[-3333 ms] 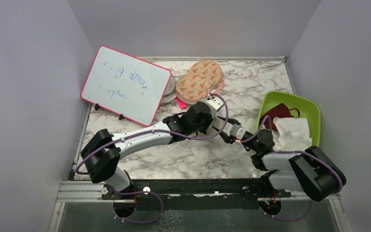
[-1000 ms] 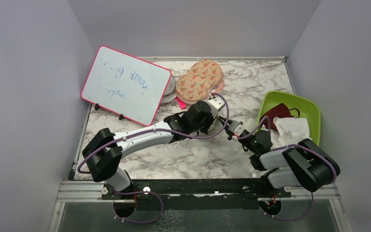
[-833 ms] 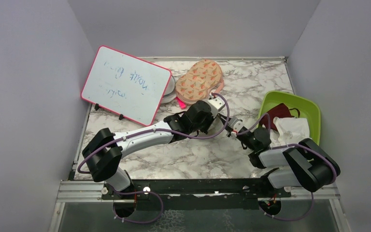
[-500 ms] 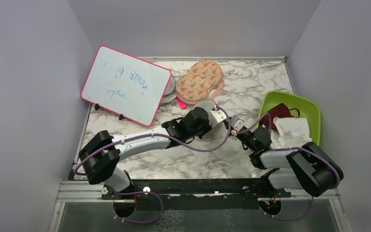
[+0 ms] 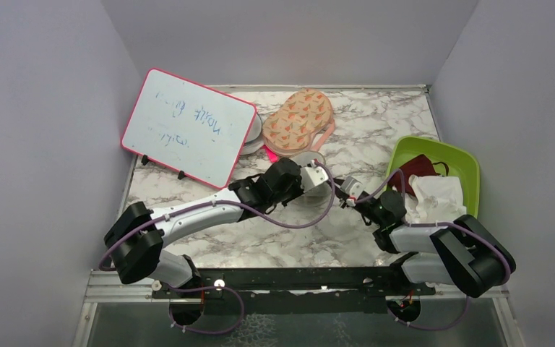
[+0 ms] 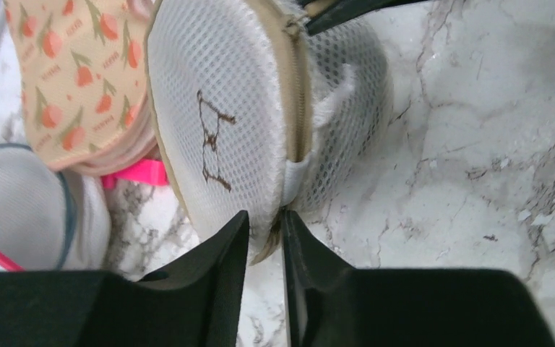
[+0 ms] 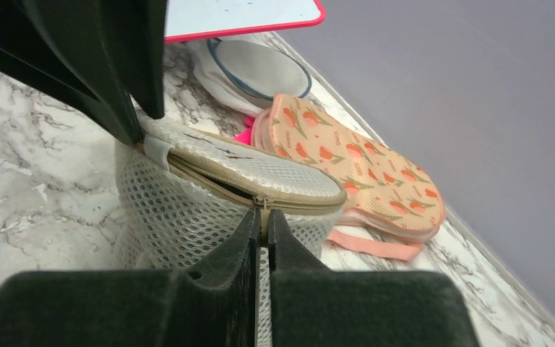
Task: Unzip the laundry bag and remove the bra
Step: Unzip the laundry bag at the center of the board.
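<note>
The laundry bag's white tab is in my left gripper, far behind the zip pull, so that gripper should take the bag's rim closer to the zip pull [image 7: 220, 170].
The laundry bag [image 6: 217, 123] is a round white mesh pod with a tan zip and a dark bra outline on its lid. It stands mid-table in the top view [image 5: 306, 157]. My left gripper [image 6: 264, 219] is shut on the pod's rim at the lid edge. My right gripper [image 7: 262, 215] is shut on the tan zip pull at the pod's [image 7: 188, 206] right side. The zip shows a dark open gap left of the slider. The bra is hidden. In the top view the left gripper [image 5: 312, 173] and right gripper [image 5: 342, 187] meet at the pod.
A peach tulip-print case [image 5: 300, 119] lies just behind the pod. A pink-framed whiteboard [image 5: 188, 126] leans at back left, with a white blue-rimmed pouch [image 7: 256, 69] partly under its right edge. A green tray [image 5: 466, 163] at right holds a dark red cloth [image 5: 419, 165] and a white cloth [image 5: 437, 195].
The right gripper has closed on the pod's zip pull. The left arm has drawn back to the left, and the pod now shows behind its gripper.
</note>
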You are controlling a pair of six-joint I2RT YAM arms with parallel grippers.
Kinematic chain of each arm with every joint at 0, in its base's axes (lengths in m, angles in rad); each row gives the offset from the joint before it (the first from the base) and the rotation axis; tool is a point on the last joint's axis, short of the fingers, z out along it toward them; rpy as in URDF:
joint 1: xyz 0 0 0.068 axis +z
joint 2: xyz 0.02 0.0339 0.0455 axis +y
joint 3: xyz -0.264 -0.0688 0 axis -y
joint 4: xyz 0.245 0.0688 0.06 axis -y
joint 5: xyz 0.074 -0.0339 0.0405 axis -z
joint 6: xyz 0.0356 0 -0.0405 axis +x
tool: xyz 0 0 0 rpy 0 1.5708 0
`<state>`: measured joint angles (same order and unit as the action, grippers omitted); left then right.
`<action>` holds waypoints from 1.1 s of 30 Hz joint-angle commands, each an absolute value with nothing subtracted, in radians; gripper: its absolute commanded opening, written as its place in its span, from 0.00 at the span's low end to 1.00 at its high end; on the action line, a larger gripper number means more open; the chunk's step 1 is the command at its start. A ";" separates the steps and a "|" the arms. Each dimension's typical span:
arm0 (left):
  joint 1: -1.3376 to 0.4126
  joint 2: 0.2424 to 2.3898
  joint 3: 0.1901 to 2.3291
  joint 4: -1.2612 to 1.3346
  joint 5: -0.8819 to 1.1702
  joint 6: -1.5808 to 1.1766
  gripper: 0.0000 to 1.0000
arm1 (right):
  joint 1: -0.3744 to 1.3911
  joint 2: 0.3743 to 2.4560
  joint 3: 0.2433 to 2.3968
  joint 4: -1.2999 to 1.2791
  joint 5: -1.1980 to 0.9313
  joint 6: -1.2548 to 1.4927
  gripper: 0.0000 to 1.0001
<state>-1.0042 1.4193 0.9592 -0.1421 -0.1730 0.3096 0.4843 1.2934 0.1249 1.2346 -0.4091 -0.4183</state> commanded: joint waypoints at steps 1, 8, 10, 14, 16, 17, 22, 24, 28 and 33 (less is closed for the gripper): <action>-0.973 1.388 0.975 -0.188 -0.113 0.092 0.24 | 0.484 1.311 0.134 1.280 -0.486 -0.398 0.01; -0.974 1.358 0.960 -0.051 -0.073 -0.246 0.61 | 0.488 1.341 0.152 1.298 -0.545 -0.396 0.01; -0.971 1.394 1.007 -0.063 -0.089 -0.300 0.62 | 0.489 1.324 0.152 1.284 -0.560 -0.409 0.01; -0.950 1.479 1.100 -0.141 -0.113 -0.336 0.59 | 0.493 1.318 0.141 1.293 -0.545 -0.418 0.01; -0.948 1.498 1.104 -0.122 -0.085 -0.322 0.55 | 0.493 1.319 0.125 1.325 -0.536 -0.421 0.01; -0.948 1.502 1.097 -0.106 -0.073 -0.318 0.54 | 0.494 1.318 0.124 1.325 -0.542 -0.423 0.01; -0.948 1.514 1.113 -0.118 -0.092 -0.291 0.49 | 0.494 1.299 0.129 1.289 -0.551 -0.427 0.01; -0.948 1.511 1.104 -0.113 -0.085 -0.283 0.49 | 0.495 1.296 0.130 1.281 -0.551 -0.425 0.01; -0.948 1.539 1.108 -0.121 -0.075 -0.266 0.39 | 0.494 1.298 0.136 1.276 -0.555 -0.420 0.01; -0.948 1.558 1.115 -0.125 -0.085 -0.234 0.22 | 0.494 1.282 0.153 1.214 -0.550 -0.420 0.01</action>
<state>-0.9482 1.5402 1.0859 -0.1215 -0.0967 -0.2718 0.4854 1.3071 0.1310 1.2526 -0.5335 -0.4160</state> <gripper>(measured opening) 0.274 0.016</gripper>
